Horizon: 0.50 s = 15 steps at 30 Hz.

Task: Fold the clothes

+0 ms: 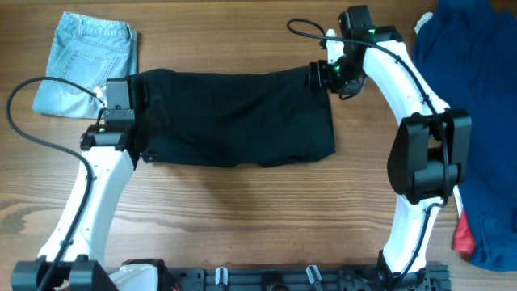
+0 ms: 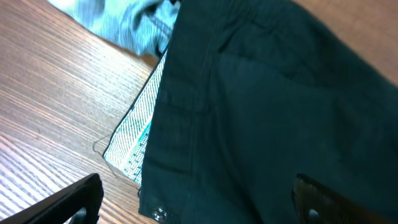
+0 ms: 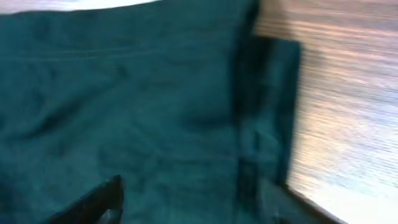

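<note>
Next, my left gripper moves next to the middle of the black shorts' waistband (image 1: 145,120) (image 2: 163,127), beside the piece of pale lining, and closes there.
The black shorts (image 1: 234,117) lie flat across the middle of the table, waistband end to the left. My left gripper (image 1: 123,89) hovers over that left end. In the left wrist view its jaws stand wide apart over the black cloth (image 2: 267,112), near a metal snap (image 2: 160,213) and a strip of pale lining (image 2: 134,146), holding nothing. My right gripper (image 1: 319,74) is at the far right corner of the shorts. The right wrist view is blurred, with open fingers (image 3: 93,202) above the dark cloth (image 3: 124,106) and its hem (image 3: 264,106).
Folded light-blue denim shorts (image 1: 85,61) lie at the far left, just beyond the black shorts and also seen as pale denim (image 2: 118,22). A heap of blue cloth (image 1: 477,121) with something red (image 1: 463,238) fills the right edge. Bare wood (image 1: 242,218) lies in front.
</note>
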Available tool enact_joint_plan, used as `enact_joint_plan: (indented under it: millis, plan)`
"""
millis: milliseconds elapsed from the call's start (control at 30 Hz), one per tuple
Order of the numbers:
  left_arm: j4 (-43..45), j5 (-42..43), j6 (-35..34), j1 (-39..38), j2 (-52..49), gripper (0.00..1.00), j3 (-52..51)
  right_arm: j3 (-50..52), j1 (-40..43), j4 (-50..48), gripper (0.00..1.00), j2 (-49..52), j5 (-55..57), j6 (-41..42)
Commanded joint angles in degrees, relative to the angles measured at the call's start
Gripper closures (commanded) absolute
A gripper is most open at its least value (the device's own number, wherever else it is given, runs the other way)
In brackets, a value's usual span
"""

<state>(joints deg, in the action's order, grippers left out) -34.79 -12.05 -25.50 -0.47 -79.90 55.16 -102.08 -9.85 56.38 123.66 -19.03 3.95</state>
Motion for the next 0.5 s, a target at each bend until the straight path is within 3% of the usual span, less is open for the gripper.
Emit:
enact_joint_plan:
  millis: [0,67,133,467]
  plan:
    - [-0.3,1.0,1.1,0.7,-0.3,0.04,0.4,0.4,-1.7,-0.9,0.73,-1.7,-4.6,-2.5]
    - [-1.4,2.5,1.1,1.7,-0.3,0.04,0.4,0.5,-1.9,-1.2,0.82,-1.1,-5.1,-2.4]
    - [-3.6,3.3,1.1,3.4,-0.3,0.04,0.4,0.6,-1.9,-1.3,0.84,0.1,-7.2,-3.8]
    - [-6.6,11.9,6.1,10.4,-0.4,0.0,0.4,6.5,-1.5,-3.7,0.81,5.4,-6.2,-1.1]
